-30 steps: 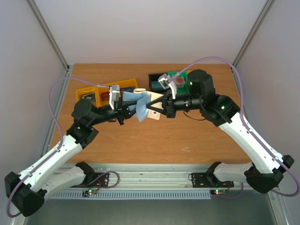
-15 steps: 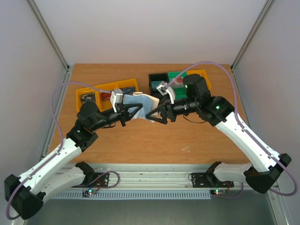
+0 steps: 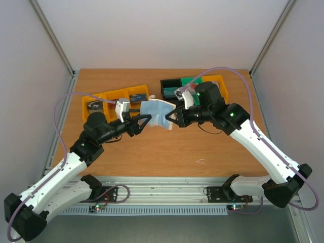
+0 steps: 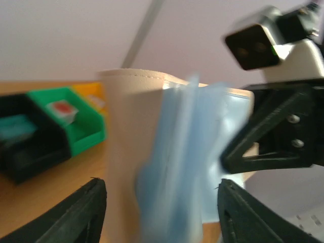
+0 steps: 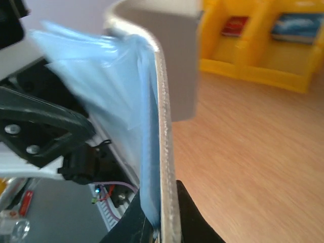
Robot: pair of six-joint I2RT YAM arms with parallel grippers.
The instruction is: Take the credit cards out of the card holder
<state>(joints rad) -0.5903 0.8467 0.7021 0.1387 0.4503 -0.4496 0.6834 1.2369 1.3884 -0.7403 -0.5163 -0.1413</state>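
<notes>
I should release the card holder from my right gripper on the bare wood [image 3: 163, 149] between the black bin and the table's front edge.
The card holder [image 3: 156, 111] hangs above the middle of the table, its beige outer face and blue-grey inner flaps spread. My right gripper [image 3: 170, 116] is shut on its right edge; the right wrist view shows both fingers pinching the beige panel and blue lining [image 5: 161, 202]. My left gripper [image 3: 144, 120] is open at the holder's left side. In the left wrist view its fingers [image 4: 86, 212] stand wide apart, with the blurred holder [image 4: 177, 162] between and beyond them, untouched. The credit cards are hidden among the blue flaps.
A row of yellow bins [image 3: 114, 97] with small items stands behind the left gripper. A black bin [image 3: 169, 86], a green bin [image 3: 190, 82] and another yellow bin [image 3: 218, 81] sit behind the right arm. Bare wood table [image 3: 167, 152] lies in front.
My left gripper has opened and let go of the holder. My right gripper has stayed shut on the holder's right edge. The holder has shifted slightly back and spread flatter.
</notes>
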